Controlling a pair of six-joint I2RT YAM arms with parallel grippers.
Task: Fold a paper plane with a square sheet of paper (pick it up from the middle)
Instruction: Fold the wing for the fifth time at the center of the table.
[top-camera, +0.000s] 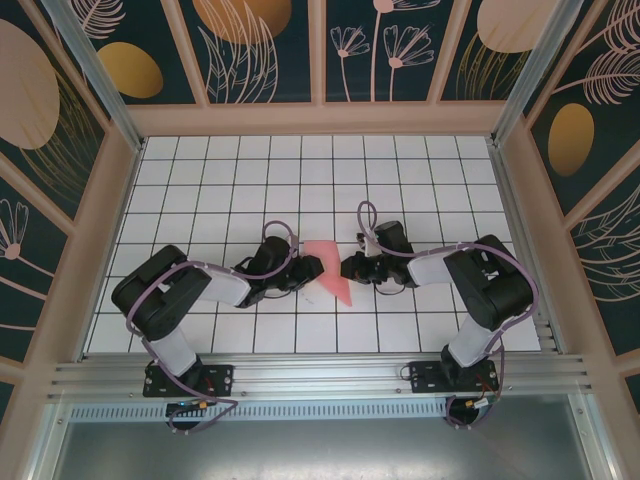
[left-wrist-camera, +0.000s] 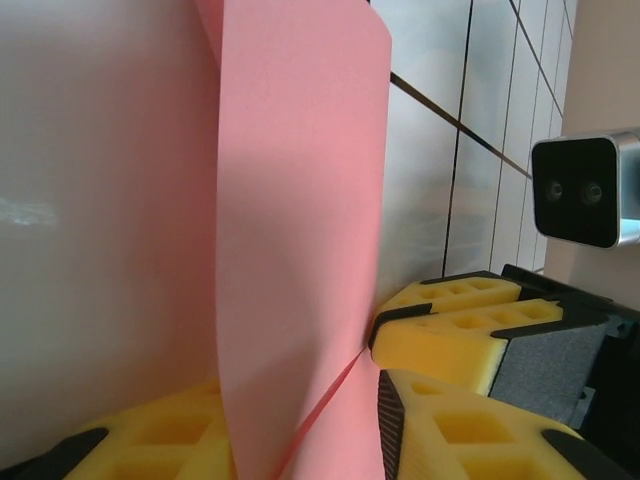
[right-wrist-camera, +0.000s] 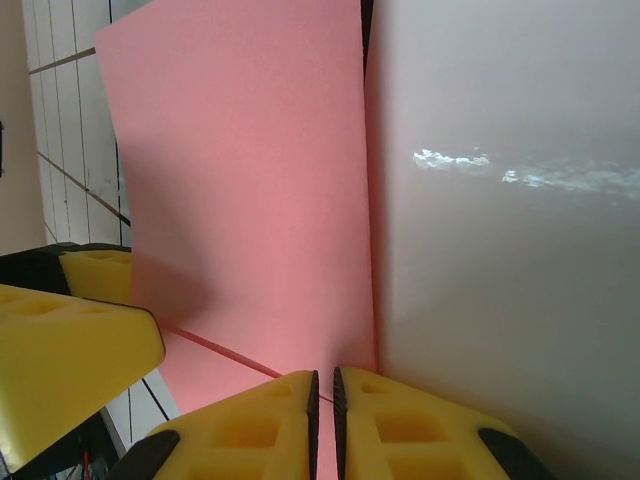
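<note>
My right gripper needs to let go of the opposite edge and pinch the paper's edge that bulges wide in my left gripper, nearer the pointed tip (top-camera: 333, 288).
The square sheet of paper (top-camera: 328, 272) is salmon pink and folded into a narrower, pointed shape at the middle of the table. It is between both grippers. My left gripper (top-camera: 303, 272) meets it from the left. In the left wrist view the paper (left-wrist-camera: 300, 200) stands on edge with a crease, filling the gap between my left gripper's (left-wrist-camera: 300, 440) yellow fingers (left-wrist-camera: 460, 430) and touching both pads. My right gripper (top-camera: 352, 268) meets it from the right. Its (right-wrist-camera: 324, 385) fingers are nearly together, with the paper showing through the gap between them.
The white grid table (top-camera: 220, 170) is boxed in by patterned walls (top-camera: 60, 130) and a metal rail (top-camera: 320, 375) at the near edge. The two grippers are close together, with the right gripper's fingers (left-wrist-camera: 450, 320) beside my left ones.
</note>
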